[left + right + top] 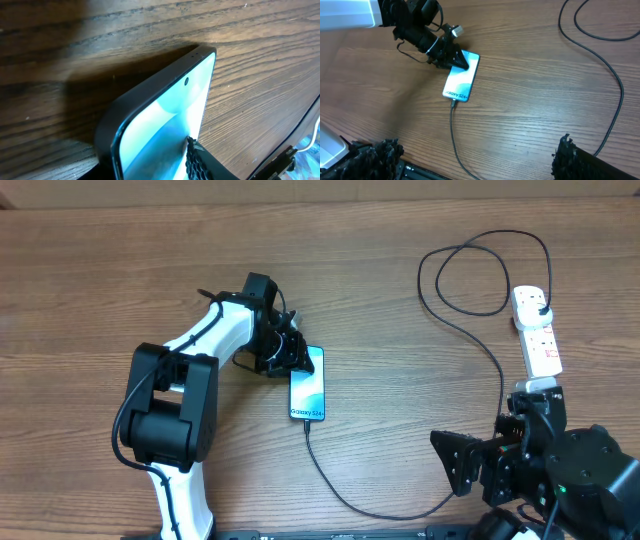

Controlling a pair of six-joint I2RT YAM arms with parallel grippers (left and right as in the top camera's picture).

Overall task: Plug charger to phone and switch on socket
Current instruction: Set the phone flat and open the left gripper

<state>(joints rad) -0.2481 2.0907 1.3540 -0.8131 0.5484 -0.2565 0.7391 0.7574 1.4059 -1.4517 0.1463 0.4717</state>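
Next, my right gripper goes to the white socket's switches [548, 337] and closes there, because shut fingers can press a switch.
The phone [308, 385] is tilted on the wood table, its left side raised, with its light-blue screen up and dark text at its near end. The charger's thin black cable [330, 480] meets the phone's near end and the connector looks seated there [453, 102]. It loops right and up to its black plug [540, 304] in the white socket [543, 350]. My left gripper [294, 356] is partly open at the phone's far end. In the left wrist view one finger rests against the phone [165, 120]. My right gripper [470, 465] is open and empty at the near right.
The cable makes a loose loop [470, 275] at the far right, left of the socket. The socket's thick white cord is hidden under my right arm. In the right wrist view the cable [452, 130] runs between my spread fingers [470, 160].
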